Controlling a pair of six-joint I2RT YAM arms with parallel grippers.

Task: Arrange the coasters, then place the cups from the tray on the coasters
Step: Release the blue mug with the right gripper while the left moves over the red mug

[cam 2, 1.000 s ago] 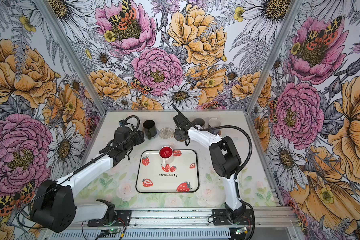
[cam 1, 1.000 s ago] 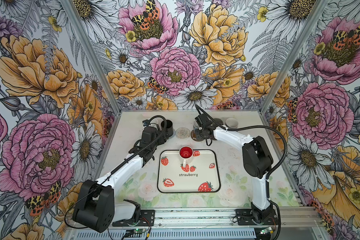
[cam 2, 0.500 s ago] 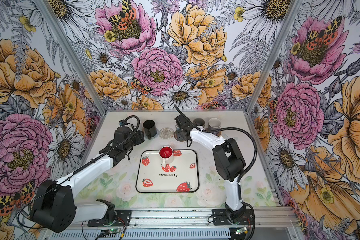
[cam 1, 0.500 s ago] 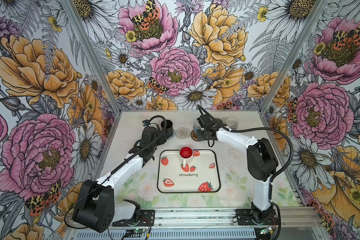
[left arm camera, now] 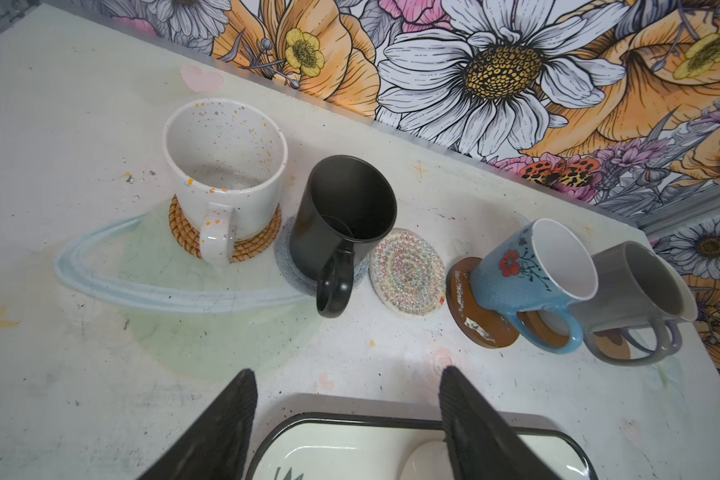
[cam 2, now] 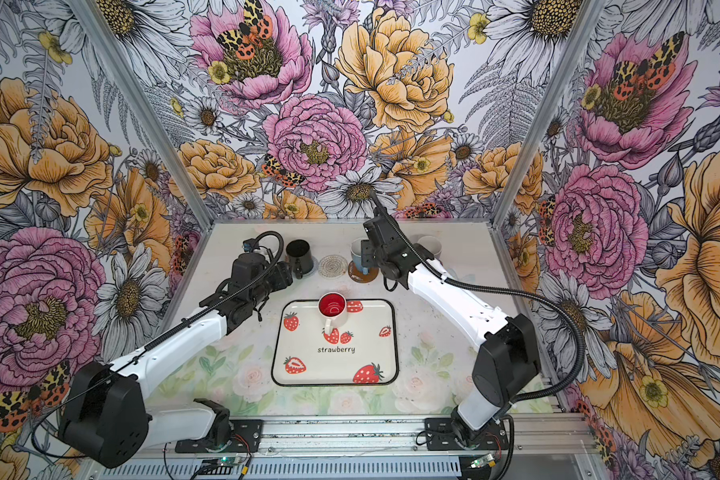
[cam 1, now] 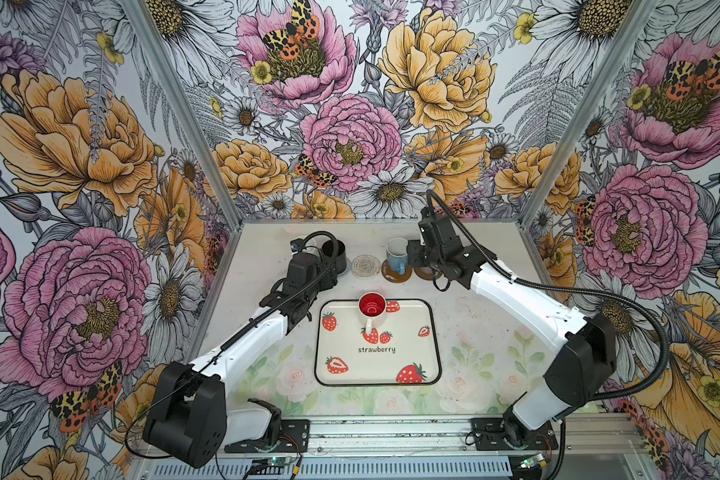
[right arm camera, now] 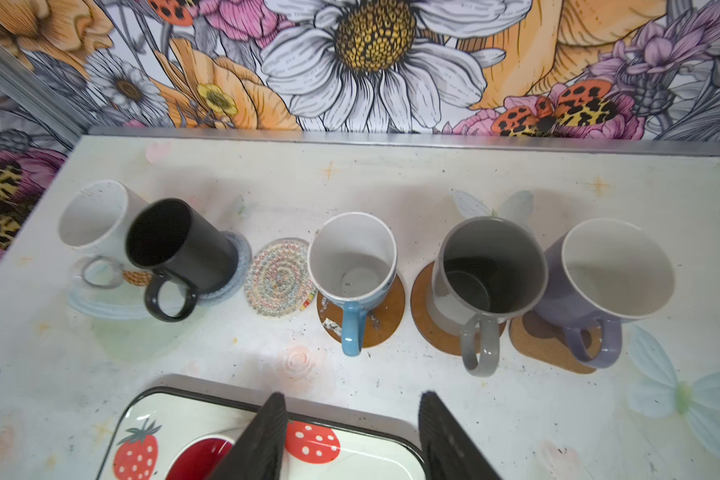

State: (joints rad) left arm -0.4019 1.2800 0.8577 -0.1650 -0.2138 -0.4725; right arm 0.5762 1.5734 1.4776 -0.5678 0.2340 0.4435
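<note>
The red-inside cup is on the tray, and my left gripper should go to it next and close on the cup's handle (cam 1: pixel 368 326) at the front.
Five cups stand on coasters along the back: white (left arm camera: pixel 225 166) on rattan (left arm camera: pixel 250 247), black (right arm camera: pixel 175 241) on blue-grey (right arm camera: pixel 240 266), light blue (right arm camera: pixel 352 257) and grey (right arm camera: pixel 491 266) on brown discs, lavender (right arm camera: pixel 616 270) on the paw mat (right arm camera: pixel 545 345). The beaded coaster (right arm camera: pixel 277 276) lies bare between black and light blue. The red-inside cup (cam 1: pixel 371 309) stands on the tray (cam 1: pixel 391 365), handle toward the front. My right gripper (right arm camera: pixel 352 419) hangs open over the tray's far edge, holding nothing. My left gripper (left arm camera: pixel 348 399) is open above the tray's far left corner.
Flowered walls close the back and both sides of the table. The row of cups runs close to the back wall (right arm camera: pixel 391 139). Bare tabletop (cam 1: pixel 495 332) lies to the right of the tray and in front of it.
My right jaws have spread wider, and the right arm has swung out to the right, drawing the gripper back from the cups. The left arm has stayed still.
</note>
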